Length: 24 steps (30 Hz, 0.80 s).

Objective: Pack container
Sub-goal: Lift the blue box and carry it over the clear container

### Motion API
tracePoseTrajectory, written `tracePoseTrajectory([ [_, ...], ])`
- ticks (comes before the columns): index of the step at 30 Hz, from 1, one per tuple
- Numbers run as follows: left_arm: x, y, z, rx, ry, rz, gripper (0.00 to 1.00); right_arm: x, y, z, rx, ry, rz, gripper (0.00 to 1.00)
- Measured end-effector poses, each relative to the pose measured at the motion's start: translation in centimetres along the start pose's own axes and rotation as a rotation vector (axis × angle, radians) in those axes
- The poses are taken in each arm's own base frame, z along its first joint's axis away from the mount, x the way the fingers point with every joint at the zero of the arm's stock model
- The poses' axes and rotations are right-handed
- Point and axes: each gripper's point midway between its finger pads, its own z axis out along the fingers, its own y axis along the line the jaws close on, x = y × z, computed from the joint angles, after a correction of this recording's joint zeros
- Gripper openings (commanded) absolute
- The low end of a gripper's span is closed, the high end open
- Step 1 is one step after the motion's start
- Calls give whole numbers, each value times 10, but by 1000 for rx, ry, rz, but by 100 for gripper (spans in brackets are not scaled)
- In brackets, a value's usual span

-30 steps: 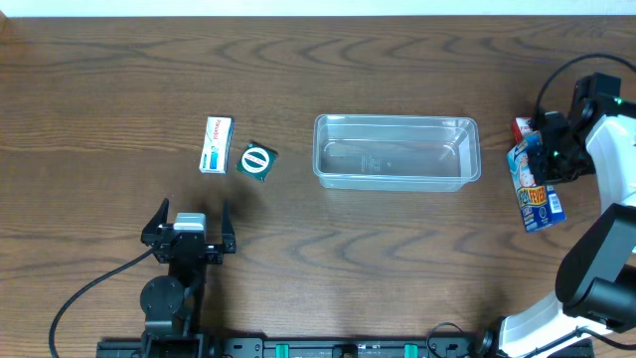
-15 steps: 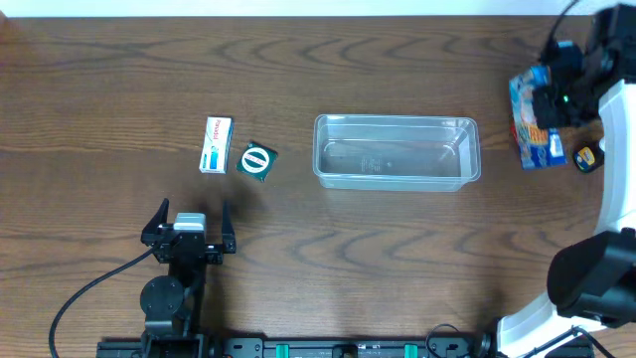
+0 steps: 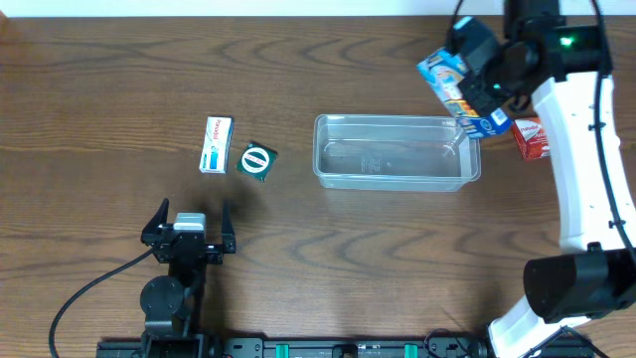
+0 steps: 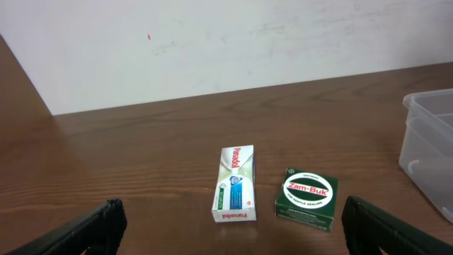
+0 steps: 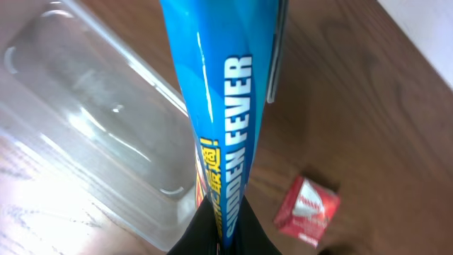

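Observation:
Next, my right gripper sets the blue packet down inside the clear container [image 3: 425,176] [image 5: 106,177] along the container's near side, toward the small red box.
The clear plastic container [image 3: 396,151] sits at the table's middle, empty; it also shows in the right wrist view [image 5: 85,127] and at the edge of the left wrist view [image 4: 430,149]. My right gripper [image 3: 484,78] is shut on a flat blue packet [image 3: 459,91] and holds it in the air over the container's far right corner. In the right wrist view the packet [image 5: 225,120] reads "SUDDEN FEVER", pinched between the jaws [image 5: 225,225]. My left gripper [image 3: 189,225] is open and empty near the front left.
A white Panadol box [image 3: 215,144] and a green Zam-Buk box [image 3: 257,161] lie left of the container, also in the left wrist view [image 4: 235,184] [image 4: 308,197]. A small red box [image 3: 529,137] lies right of the container, also in the right wrist view [image 5: 307,207].
My right gripper has carried the blue packet up off the table's right side and leftwards, to above the container's far right corner. The red box is uncovered. The left arm has not moved.

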Motion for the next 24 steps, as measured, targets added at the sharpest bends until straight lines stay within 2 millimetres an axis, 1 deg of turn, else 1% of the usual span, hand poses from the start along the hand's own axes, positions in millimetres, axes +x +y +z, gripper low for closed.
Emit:
tracePoseTrajectory([
  [2, 0, 0, 0, 0, 0, 0, 98, -6, 12, 1, -15, -1, -56, 3],
  [4, 0, 0, 0, 0, 0, 0, 98, -7, 24, 1, -38, 10, -122, 4],
  [10, 0, 0, 0, 0, 0, 0, 98, 8, 64, -3, -165, 77, -373, 4],
  [15, 0, 0, 0, 0, 0, 0, 98, 5, 73, -3, -198, 52, -486, 4],
  [21, 0, 0, 0, 0, 0, 0, 98, 4, 74, -3, -210, 38, -563, 4],
  [24, 0, 0, 0, 0, 0, 0, 98, 3, 74, 1, -212, 32, -595, 4],
])
